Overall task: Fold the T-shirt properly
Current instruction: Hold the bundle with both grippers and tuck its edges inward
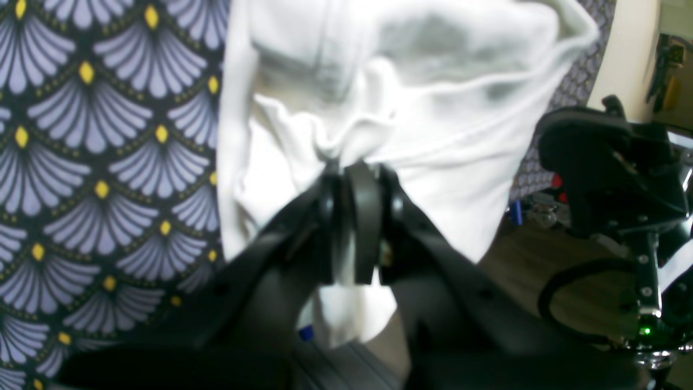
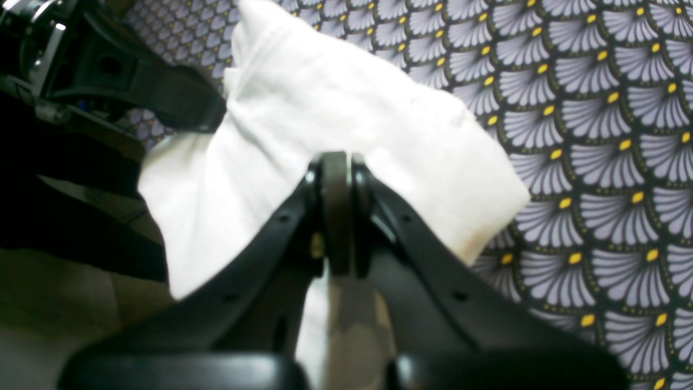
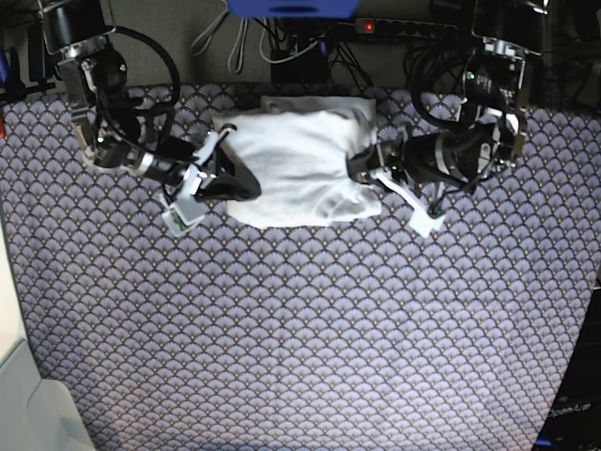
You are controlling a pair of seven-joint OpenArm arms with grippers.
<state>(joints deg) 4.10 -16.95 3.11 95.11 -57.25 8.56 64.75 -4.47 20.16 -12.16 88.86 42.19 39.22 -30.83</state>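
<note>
My left gripper is pinching a thin fold of the T-shirt, with the fold's edge lying outside my fingers, so I should open it and take a deeper bunch [image 3: 336,171] before lifting.
The white T-shirt [image 3: 296,164] lies bunched in a partly folded heap at the back middle of the purple-grey scallop-patterned cloth [image 3: 300,329]. My left gripper [image 3: 360,167] is at the shirt's right edge. In the left wrist view it [image 1: 353,172] is shut on a gathered pinch of the white cloth [image 1: 433,108]. My right gripper [image 3: 246,186] is at the shirt's left edge. In the right wrist view it [image 2: 337,162] is shut with the shirt [image 2: 325,97] caught at its tips and cloth hanging below the jaws. The shirt's underside is hidden.
A power strip [image 3: 413,28] and cables [image 3: 282,52] run along the table's far edge, just behind the shirt. A blue object [image 3: 291,7] sits at the top middle. A white surface [image 3: 28,404] shows at the lower left corner.
</note>
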